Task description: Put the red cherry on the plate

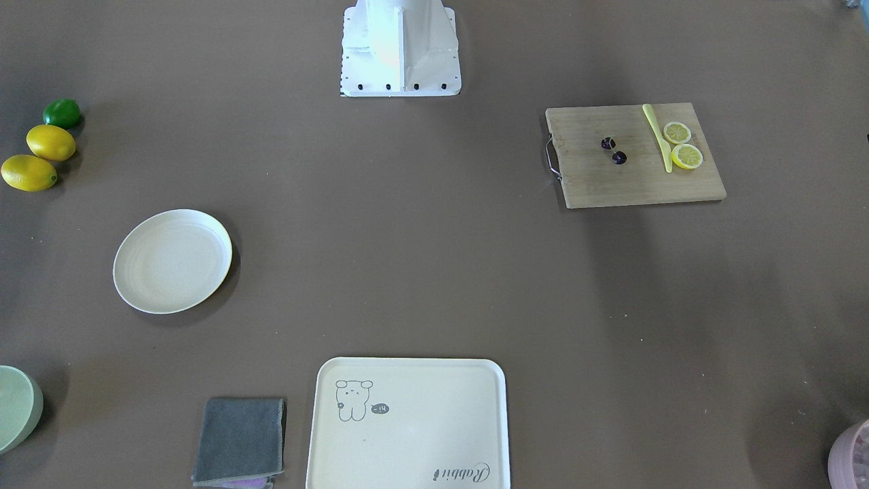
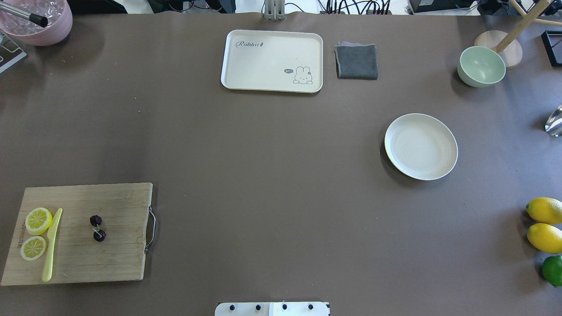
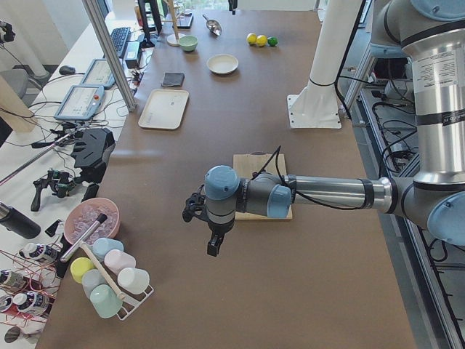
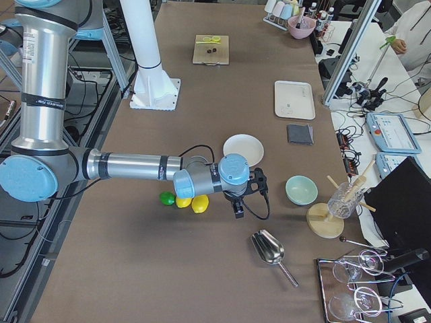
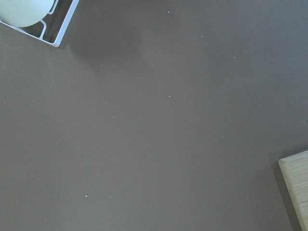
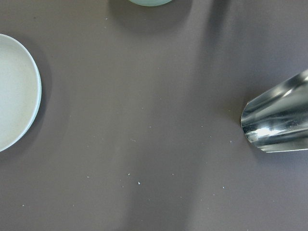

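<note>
My right gripper goes to the cream plate next and closes on the plate's rim [image 1: 115,262] [image 6: 40,99], on the side farthest from the cutting board.
The red cherry [image 1: 614,151] [image 2: 97,228], a dark pair joined by a thin stem, lies on the wooden cutting board [image 1: 638,180] [image 2: 114,259] on my left side. Far across the table on my right sits the round cream plate [image 1: 172,261] [image 2: 420,146], with nothing on it; its edge also shows in the right wrist view [image 6: 14,110]. My left gripper [image 3: 211,243] hangs over bare table just past the board's outer end. Beyond the plate, my right gripper [image 4: 237,205] hovers beside the lemons. Only the side views show the grippers, so I cannot tell their state.
Two lemon slices [image 2: 37,220] and a yellow knife [image 2: 52,245] share the board. A rabbit tray [image 2: 272,60], grey cloth [image 2: 356,61] and green bowl [image 2: 481,66] line the far edge. Two lemons [image 2: 544,224], a lime [image 2: 552,270] and a metal scoop [image 6: 279,122] lie at my right.
</note>
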Motion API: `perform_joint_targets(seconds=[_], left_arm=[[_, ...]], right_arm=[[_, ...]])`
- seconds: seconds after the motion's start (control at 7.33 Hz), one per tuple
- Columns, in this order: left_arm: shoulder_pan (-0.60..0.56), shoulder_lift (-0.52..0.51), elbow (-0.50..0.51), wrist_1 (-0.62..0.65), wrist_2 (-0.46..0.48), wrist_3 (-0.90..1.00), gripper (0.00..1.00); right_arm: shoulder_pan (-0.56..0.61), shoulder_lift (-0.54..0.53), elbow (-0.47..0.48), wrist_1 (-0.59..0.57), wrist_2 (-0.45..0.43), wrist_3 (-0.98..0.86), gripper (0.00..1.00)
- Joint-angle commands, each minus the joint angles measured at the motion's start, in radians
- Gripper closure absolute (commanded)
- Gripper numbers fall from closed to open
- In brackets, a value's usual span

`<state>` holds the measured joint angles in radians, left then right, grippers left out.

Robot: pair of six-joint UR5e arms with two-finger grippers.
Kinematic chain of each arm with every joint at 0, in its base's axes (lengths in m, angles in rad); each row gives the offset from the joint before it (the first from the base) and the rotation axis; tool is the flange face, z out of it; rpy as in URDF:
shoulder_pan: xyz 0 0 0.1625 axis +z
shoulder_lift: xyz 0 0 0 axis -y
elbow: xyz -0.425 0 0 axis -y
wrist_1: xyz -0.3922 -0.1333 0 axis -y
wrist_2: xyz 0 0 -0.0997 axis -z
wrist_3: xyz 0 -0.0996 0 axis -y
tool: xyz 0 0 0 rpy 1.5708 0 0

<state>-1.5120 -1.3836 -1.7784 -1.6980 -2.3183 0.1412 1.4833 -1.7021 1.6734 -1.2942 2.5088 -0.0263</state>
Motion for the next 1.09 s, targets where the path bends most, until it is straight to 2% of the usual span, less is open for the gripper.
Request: perform_joint_targets(seconds=[0.0,0.82,0.95], left_arm=[[0.001,-0.005,-0.003,-0.018,-0.004,0.001,0.02],[0.003,-0.003,-0.001,-0.04,-0.004,-0.002,0.02],[0.003,-0.003,-0.007,-0.042,-0.006,0.001,0.02]], right_arm=[[-0.008,0.004,-0.001,0.004,-0.005,0.003,0.0],[-0.043,0.015,0.005,0.006,-0.005,0.052,0.01],[-0.054,0.033,0.002,0.006,-0.018,0.06,0.05]])
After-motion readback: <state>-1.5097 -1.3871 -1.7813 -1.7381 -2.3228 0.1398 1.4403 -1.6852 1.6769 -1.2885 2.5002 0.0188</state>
